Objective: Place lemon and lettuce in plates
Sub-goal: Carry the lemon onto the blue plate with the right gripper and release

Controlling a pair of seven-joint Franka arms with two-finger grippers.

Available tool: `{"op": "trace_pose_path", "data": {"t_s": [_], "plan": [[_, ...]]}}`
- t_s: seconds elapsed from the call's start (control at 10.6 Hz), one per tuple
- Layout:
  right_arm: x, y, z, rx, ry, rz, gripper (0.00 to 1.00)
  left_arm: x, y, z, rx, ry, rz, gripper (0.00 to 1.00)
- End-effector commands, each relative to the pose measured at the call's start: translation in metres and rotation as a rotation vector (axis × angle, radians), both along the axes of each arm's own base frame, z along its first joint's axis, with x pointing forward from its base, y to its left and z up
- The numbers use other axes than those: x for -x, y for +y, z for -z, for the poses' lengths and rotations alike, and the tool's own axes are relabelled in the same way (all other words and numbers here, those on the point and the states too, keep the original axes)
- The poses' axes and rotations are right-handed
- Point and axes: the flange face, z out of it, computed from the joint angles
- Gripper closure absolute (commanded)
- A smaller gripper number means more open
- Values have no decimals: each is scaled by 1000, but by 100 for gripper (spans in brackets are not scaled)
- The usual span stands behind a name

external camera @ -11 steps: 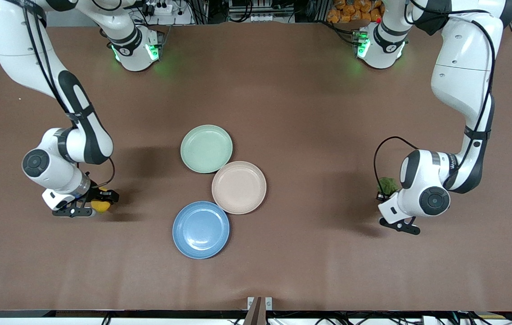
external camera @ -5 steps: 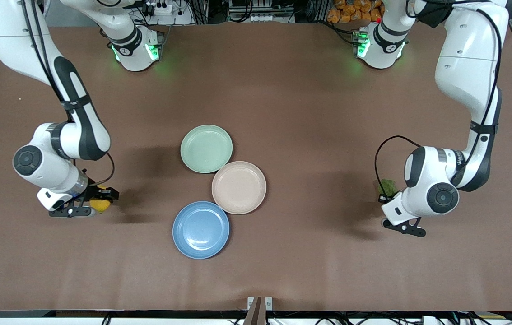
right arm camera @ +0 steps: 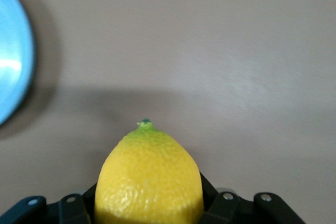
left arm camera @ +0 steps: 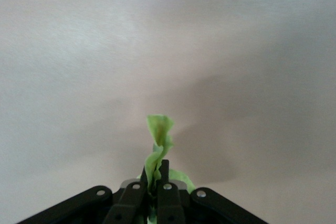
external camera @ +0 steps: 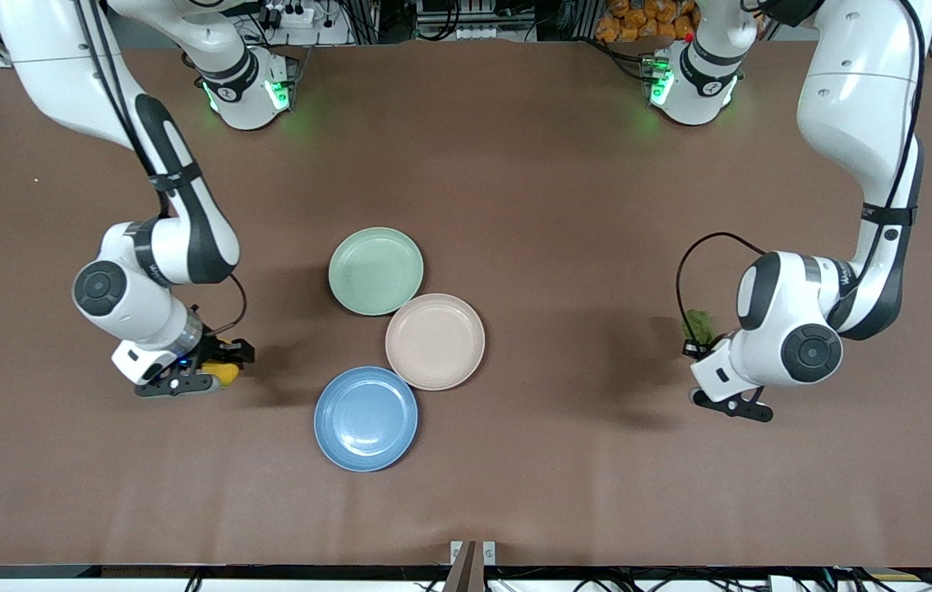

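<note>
Next, my right gripper lets go of the yellow lemon in the middle of the blue plate point(external camera: 358, 420).
My right gripper point(external camera: 222, 367) is shut on the yellow lemon point(external camera: 225, 375) and holds it above the bare table toward the right arm's end, beside the blue plate point(external camera: 366, 418). The lemon fills the right wrist view point(right arm camera: 149, 179), with the blue plate's rim point(right arm camera: 13, 56) at the edge. My left gripper point(external camera: 700, 344) is shut on the green lettuce leaf point(external camera: 701, 326) above the table toward the left arm's end. In the left wrist view the leaf point(left arm camera: 159, 148) stands pinched between the fingers. The beige-pink plate point(external camera: 435, 341) lies empty between the blue plate and the mint green one.
A mint green plate point(external camera: 376, 270) lies farther from the front camera than the beige-pink plate and touches it. The three plates sit clustered mid-table on the brown mat. Both arm bases stand along the table's farthest edge.
My right gripper has moved with the lemon toward the plates. My left gripper has shifted slightly with the lettuce, and the left arm's elbow has risen.
</note>
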Motion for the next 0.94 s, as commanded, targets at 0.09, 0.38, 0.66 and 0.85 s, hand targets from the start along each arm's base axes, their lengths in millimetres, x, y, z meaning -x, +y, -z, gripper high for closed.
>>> {"op": "trace_pose_path", "data": {"t_s": [0.09, 0.38, 0.66, 0.85], "plan": [[-13, 62, 5, -49, -15, -29, 73, 13, -33, -26, 16, 4, -67, 100], [-24, 105, 11, -102, -32, -36, 73, 18, -59, -38, 29, -5, -106, 100], [-39, 135, 12, -172, -56, -12, 73, 21, -85, -49, 71, -3, -183, 100], [-42, 154, 25, -198, -106, -8, 73, 32, -116, -47, 67, 7, -203, 100]]}}
